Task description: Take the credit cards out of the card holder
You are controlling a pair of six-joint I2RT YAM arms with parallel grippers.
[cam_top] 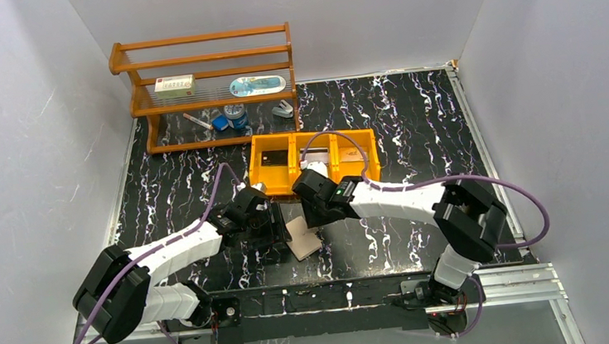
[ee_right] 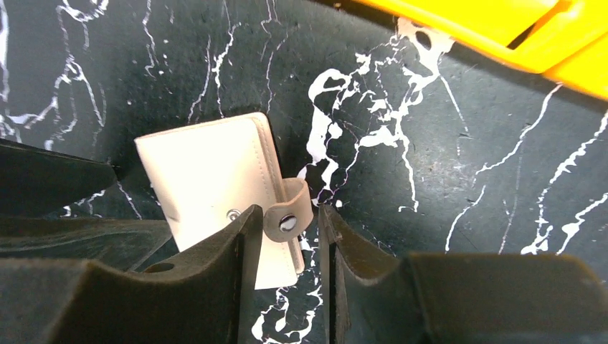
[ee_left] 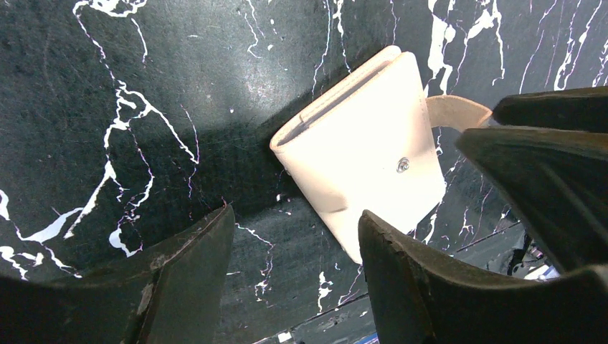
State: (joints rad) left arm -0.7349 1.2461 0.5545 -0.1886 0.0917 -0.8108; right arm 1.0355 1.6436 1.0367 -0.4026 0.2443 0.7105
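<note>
Next, my right gripper should pinch the tab (ee_right: pixel 298 193) deeper and swing the card holder open, because the snap end of the closure tab curls loosely at the ends of its fingers.
The tan card holder (cam_top: pixel 304 239) (ee_left: pixel 358 158) (ee_right: pixel 208 179) lies folded shut on the black marbled table between the two arms. Its closure tab (ee_right: pixel 287 215) (ee_left: pixel 452 111) is unsnapped and curls up from the edge. My right gripper (ee_right: pixel 288 211) (cam_top: pixel 318 216) straddles that tab. Its jaws are narrow but still apart, with a gap on the tab's right side. My left gripper (ee_left: pixel 295 215) (cam_top: pixel 278 237) stands open just left of the holder, nothing between its fingers; one finger sits at the holder's near corner. No credit cards show at the holder.
An orange three-compartment tray (cam_top: pixel 312 135) (ee_right: pixel 502 29) stands just behind the grippers, with a dark flat piece (cam_top: pixel 277 158) in its left compartment. A wooden rack (cam_top: pixel 200 65) with small items stands at the back left. Grey walls enclose the table.
</note>
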